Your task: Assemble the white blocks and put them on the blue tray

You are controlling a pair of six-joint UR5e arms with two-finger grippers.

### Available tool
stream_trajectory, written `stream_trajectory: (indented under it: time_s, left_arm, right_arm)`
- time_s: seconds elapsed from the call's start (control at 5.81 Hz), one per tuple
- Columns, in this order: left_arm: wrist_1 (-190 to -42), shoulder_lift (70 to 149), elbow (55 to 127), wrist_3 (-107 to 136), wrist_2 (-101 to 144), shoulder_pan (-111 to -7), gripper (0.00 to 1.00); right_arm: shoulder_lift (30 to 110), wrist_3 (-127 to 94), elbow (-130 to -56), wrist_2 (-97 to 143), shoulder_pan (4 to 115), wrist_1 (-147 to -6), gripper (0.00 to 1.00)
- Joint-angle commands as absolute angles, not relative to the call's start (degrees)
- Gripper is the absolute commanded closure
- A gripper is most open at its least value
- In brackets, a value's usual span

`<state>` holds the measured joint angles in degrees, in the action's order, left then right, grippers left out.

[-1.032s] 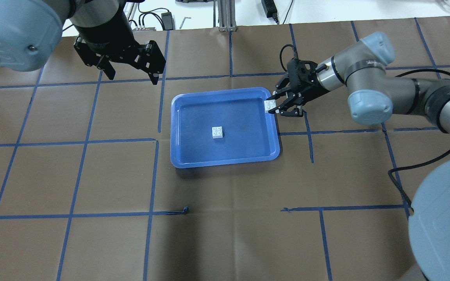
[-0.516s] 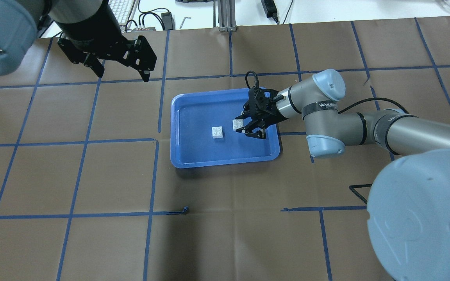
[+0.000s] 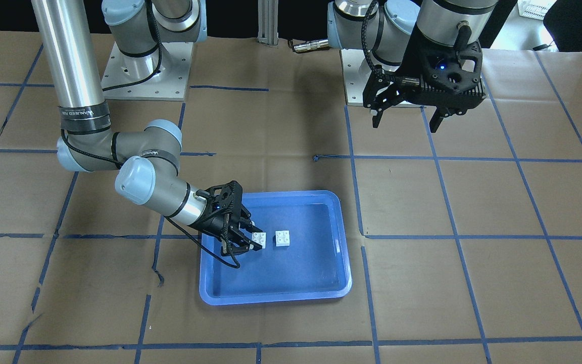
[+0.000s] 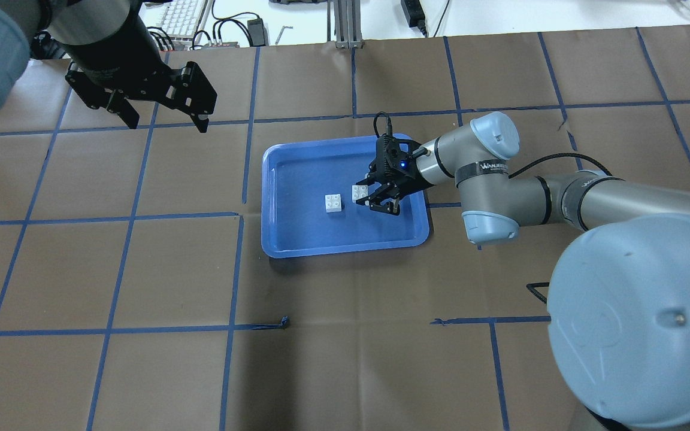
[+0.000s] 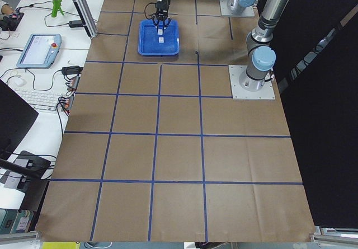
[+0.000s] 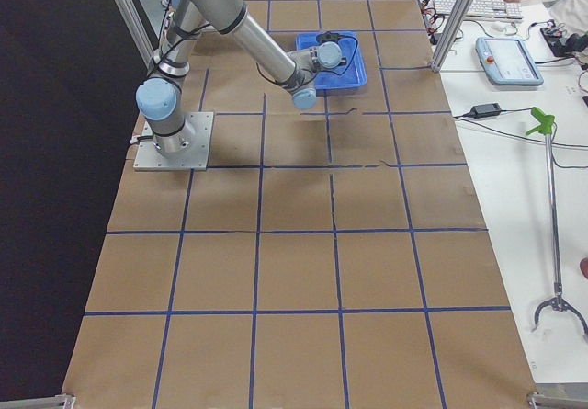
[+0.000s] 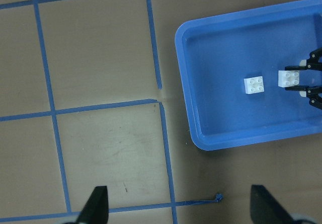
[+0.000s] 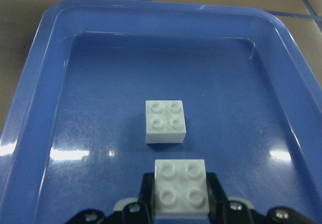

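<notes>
Next, my right gripper releases its white block flush (image 3: 269,238) (image 8: 167,151) against the white block that rests on the bottom of the blue tray.
The blue tray (image 4: 297,179) lies mid-table. One white block (image 4: 333,203) rests studs up on its floor; it also shows in the front view (image 3: 283,238), the left wrist view (image 7: 254,85) and the right wrist view (image 8: 165,121). My right gripper (image 4: 366,196) is shut on the second white block (image 4: 360,192), studs up, over the tray just right of the resting block and apart from it (image 8: 181,189). My left gripper (image 4: 166,124) is open and empty, high over the table to the far left of the tray.
Brown paper with blue tape lines (image 4: 237,215) covers the table. A small scrap of tape (image 4: 285,322) lies near the front of the tray. The right arm's black cable (image 4: 560,161) trails behind it. Both arm bases (image 3: 144,76) stand at the robot's side.
My right gripper carried its white block from the tray's right rim leftward over the tray, ending beside the resting block. My left gripper drifted left, away from the tray.
</notes>
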<state>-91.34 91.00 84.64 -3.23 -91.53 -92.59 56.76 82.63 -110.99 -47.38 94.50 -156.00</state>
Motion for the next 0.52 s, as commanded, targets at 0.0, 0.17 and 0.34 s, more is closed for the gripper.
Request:
stream_trajectory:
  time_s: [0.0,0.17,0.34]
  left_arm:
    - [-90.1,90.9,85.1,-3.1,-91.6,-92.1,0.0]
    - [-88.8,91.3,85.2,-2.7,-91.2,-92.2,0.0]
    - [-87.6,91.1,85.2,-2.6,-91.4,-92.2,0.0]
  right_arm:
    - [55.5,82.4,-110.2,-46.9,95.8,-156.4,0.73]
    - [55.4,82.4,-110.2,-46.8,95.8,-156.4,0.73]
    - [55.3,82.4,-110.3,-46.8,95.8,-156.4,0.73]
